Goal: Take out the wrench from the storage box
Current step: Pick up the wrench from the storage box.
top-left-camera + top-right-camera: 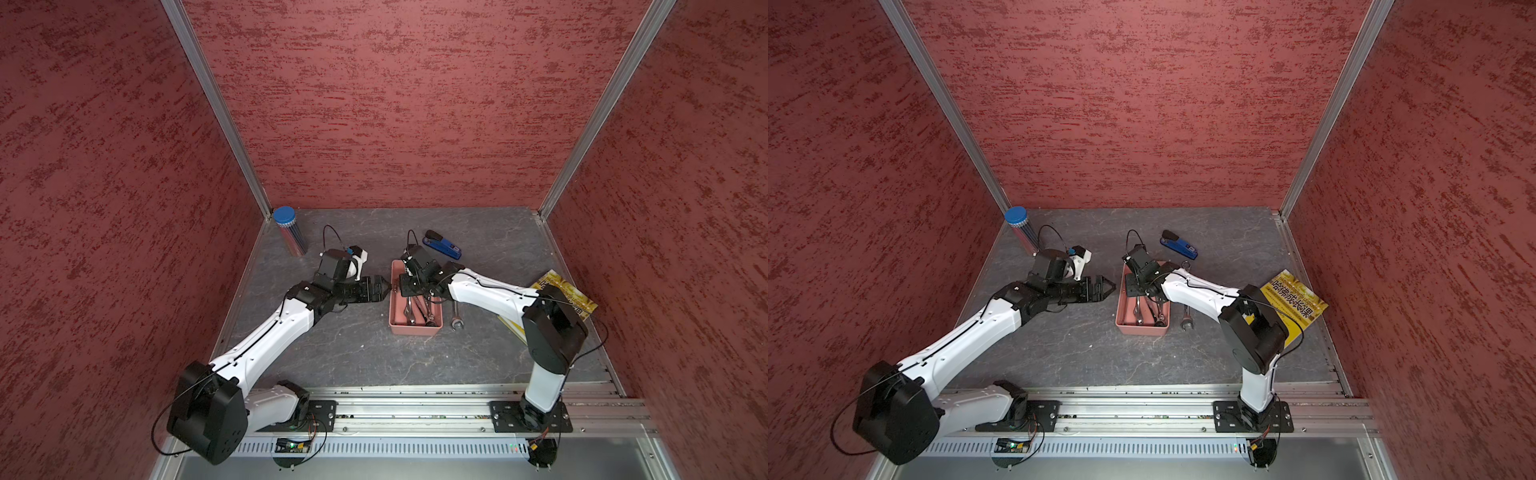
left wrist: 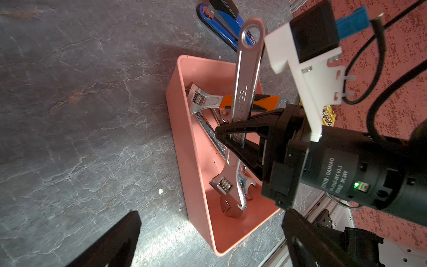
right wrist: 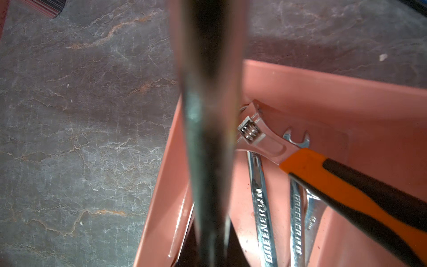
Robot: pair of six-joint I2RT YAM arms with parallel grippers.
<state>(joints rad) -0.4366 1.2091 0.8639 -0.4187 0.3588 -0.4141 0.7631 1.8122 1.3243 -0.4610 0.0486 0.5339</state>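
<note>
I should release the silver adjustable wrench with my right gripper on the table [image 1: 468, 293] beside the spanner, toward the yellow book.
The salmon-pink storage box [image 1: 413, 330] [image 1: 1142, 329] [image 2: 196, 208] [image 3: 323, 92] stands mid-table with several wrenches inside. My right gripper [image 1: 405, 286] [image 1: 1136, 286] [image 2: 225, 136] is shut on the handle of a silver adjustable wrench [image 2: 246, 87]. That wrench is tilted, ring end up and head low inside the box. It shows as a blurred bar [image 3: 208, 115] in the right wrist view. An orange-handled wrench [image 3: 346, 185] and plain spanners [image 3: 263, 208] lie in the box. My left gripper [image 1: 384, 287] [image 1: 1108, 287] [image 2: 208, 249] is open just left of the box.
Another spanner [image 1: 456, 318] [image 1: 1187, 319] lies on the table right of the box. A blue stapler [image 1: 442, 245] sits behind the box, a yellow book [image 1: 569, 299] at the right wall, and a blue-capped tube [image 1: 289, 230] in the back left corner.
</note>
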